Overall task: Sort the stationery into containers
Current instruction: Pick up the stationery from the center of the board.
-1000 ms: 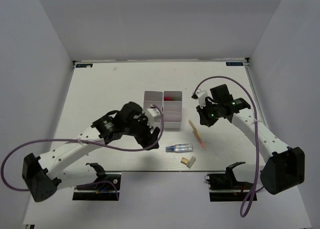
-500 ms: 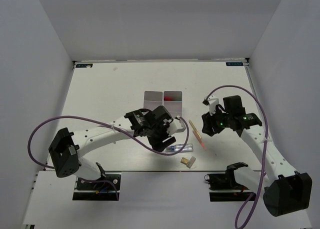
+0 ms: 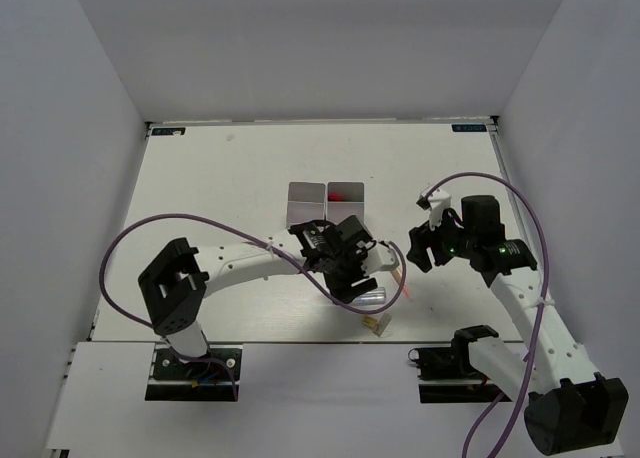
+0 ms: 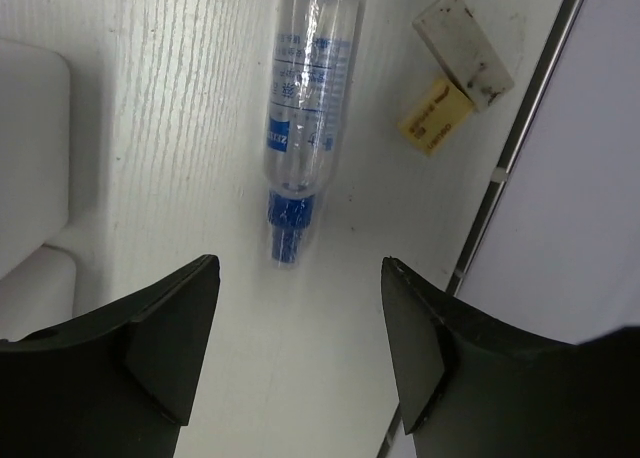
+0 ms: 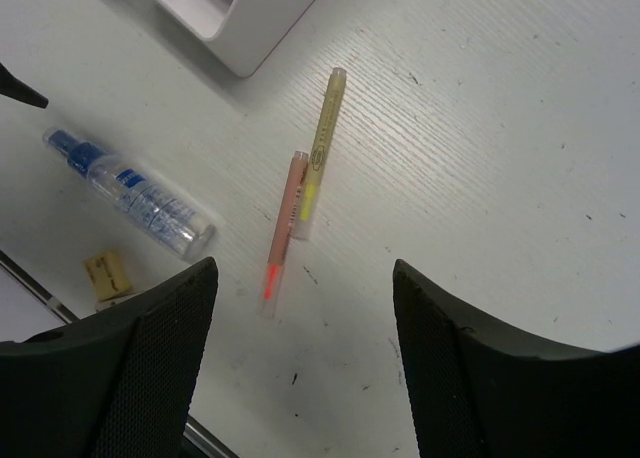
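Next, the robot's left gripper should move to the clear bluish tube and close on the tube's printed body (image 3: 373, 297) (image 4: 310, 60), toward the end opposite its blue cap.
A clear bluish tube (image 4: 305, 108) with a blue cap lies on the table just ahead of my open, empty left gripper (image 4: 300, 348). To the right of it sits a tan eraser-like block (image 4: 437, 118) beside a white piece (image 4: 463, 50). My right gripper (image 5: 305, 358) is open and empty above the table, with a thin orange pen (image 5: 283, 228) and a yellowish pen (image 5: 320, 148) lying side by side ahead of it. From above, the left gripper (image 3: 352, 283) hovers near the tube (image 3: 378, 298), and the right gripper (image 3: 420, 248) hangs right of the orange pen (image 3: 401, 278). The two white containers (image 3: 306, 200) stand mid-table, their near parts hidden by the left arm.
Something red (image 3: 336, 195) lies in the far compartment of the right container (image 3: 352, 188). The table's near edge (image 4: 520, 138) runs close in front of the eraser (image 3: 377, 324). A container corner (image 5: 240, 18) shows at the top of the right wrist view.
My left arm has swung right from beside the containers to over the tube. My right gripper has opened and drawn back toward the near right.
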